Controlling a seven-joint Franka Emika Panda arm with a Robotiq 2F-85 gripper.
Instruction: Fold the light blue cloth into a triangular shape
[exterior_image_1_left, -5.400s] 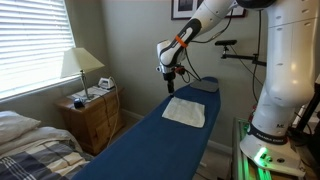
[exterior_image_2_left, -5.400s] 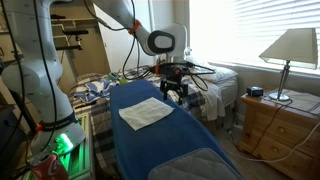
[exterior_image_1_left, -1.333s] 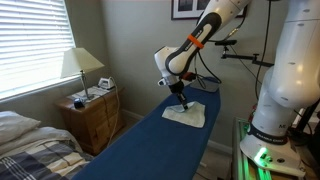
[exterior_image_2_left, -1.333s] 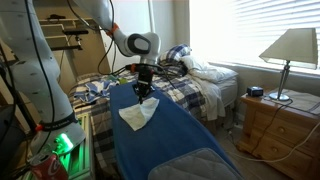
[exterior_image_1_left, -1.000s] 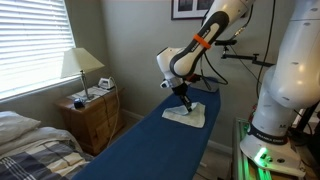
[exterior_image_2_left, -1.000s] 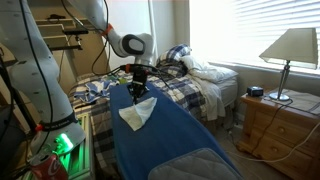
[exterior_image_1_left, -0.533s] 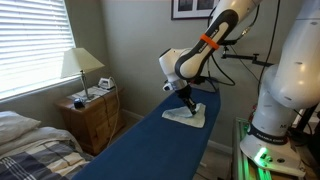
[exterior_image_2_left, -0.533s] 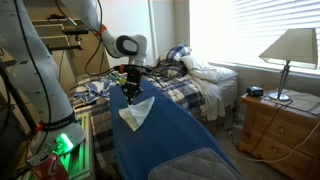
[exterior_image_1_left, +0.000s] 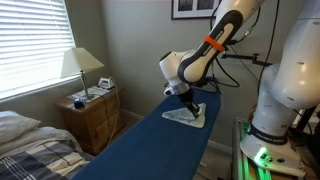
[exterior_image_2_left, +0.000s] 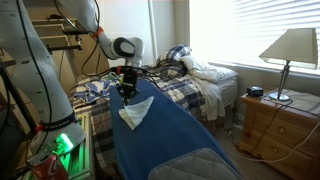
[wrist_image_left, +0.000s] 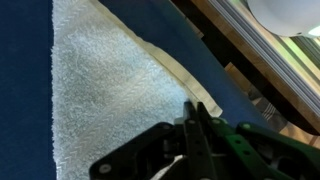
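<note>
Next, I let go of the lifted corner of the light blue cloth with my gripper on the lower layer's edge (exterior_image_1_left: 199, 117) (wrist_image_left: 208, 106) that faces the robot base.
The light blue cloth (exterior_image_1_left: 187, 116) lies pale and towel-like on the dark blue padded surface (exterior_image_1_left: 150, 145), partly doubled over itself. In the other exterior view, the cloth (exterior_image_2_left: 135, 112) shows a slanted folded edge. My gripper (exterior_image_1_left: 190, 103) is low over the cloth's edge, near the side of the surface. In the wrist view the cloth (wrist_image_left: 100, 90) fills the left, with a diagonal fold line running to my gripper (wrist_image_left: 197, 108). Its fingers are pressed together on the cloth's lifted corner.
A wooden nightstand (exterior_image_1_left: 92, 118) with a lamp (exterior_image_1_left: 81, 66) stands beside the blue surface, and a bed (exterior_image_1_left: 30, 145) is in front. A plaid-covered bed (exterior_image_2_left: 190, 85) lies behind. A metal rail (wrist_image_left: 250, 70) runs along the surface's edge. The robot base (exterior_image_1_left: 280, 110) is close by.
My gripper has carried the cloth's corner across the cloth toward the side edge of the blue surface and lowered. The cloth now lies folded over with a diagonal edge.
</note>
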